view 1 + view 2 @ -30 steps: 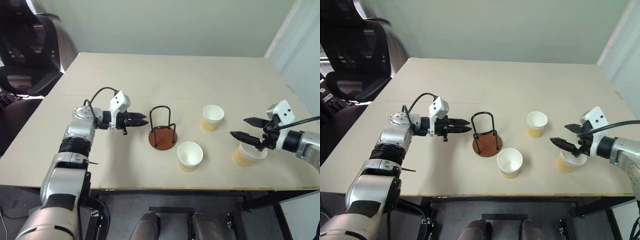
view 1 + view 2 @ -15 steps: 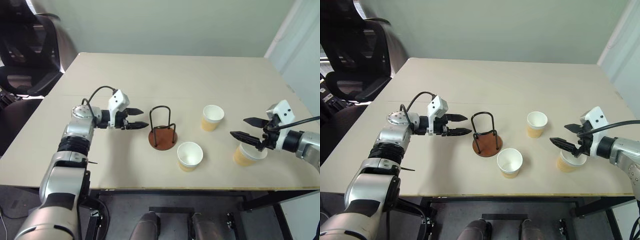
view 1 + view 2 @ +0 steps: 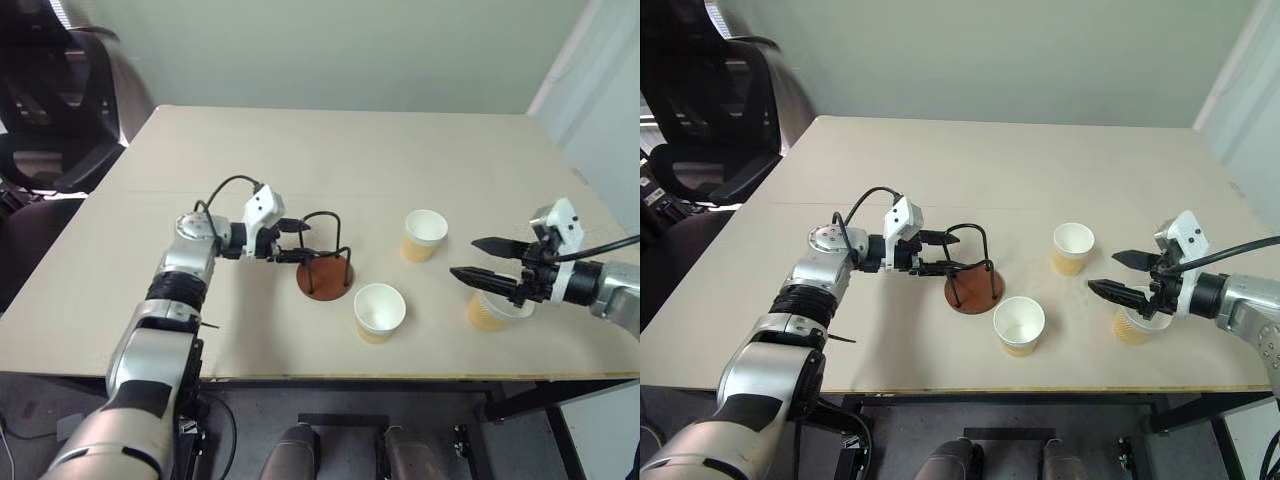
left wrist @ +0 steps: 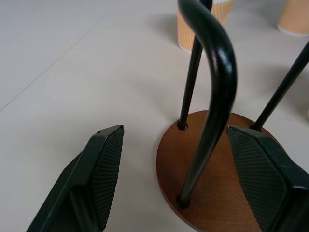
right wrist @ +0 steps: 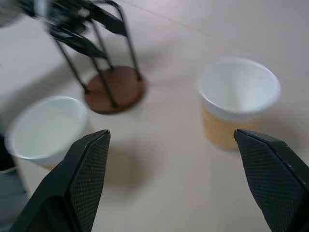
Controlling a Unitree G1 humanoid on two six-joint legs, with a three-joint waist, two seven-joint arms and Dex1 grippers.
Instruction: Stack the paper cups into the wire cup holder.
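The wire cup holder is far from the robot's right gripper, so the left gripper needs to grab its wire loop [image 4: 219, 82] and bring it closer before stacking.
The wire cup holder [image 3: 325, 256], black loops on a round brown base, stands mid-table. My left gripper [image 3: 298, 242] is open at its left side; in the left wrist view one wire loop [image 4: 212, 96] rises between the spread fingers [image 4: 104, 169] without touching them. Three tan paper cups stand upright to the right: one [image 3: 425, 235] farther back, one [image 3: 380, 312] near the front edge beside the holder, one [image 3: 492, 311] partly under my right gripper [image 3: 465, 258]. That gripper is open and empty, hovering above the table. Its wrist view shows two cups [image 5: 239, 99] [image 5: 46, 128] and the holder [image 5: 113, 89].
The beige table [image 3: 350, 150] stretches back to a pale wall. A black office chair [image 3: 60, 110] stands off its far left corner. The front edge of the table runs just below the nearest cup.
My left gripper opened from nearly shut and moved right, so its fingers now straddle a loop of the holder. The right gripper shifted slightly left, still open. The cups have not moved.
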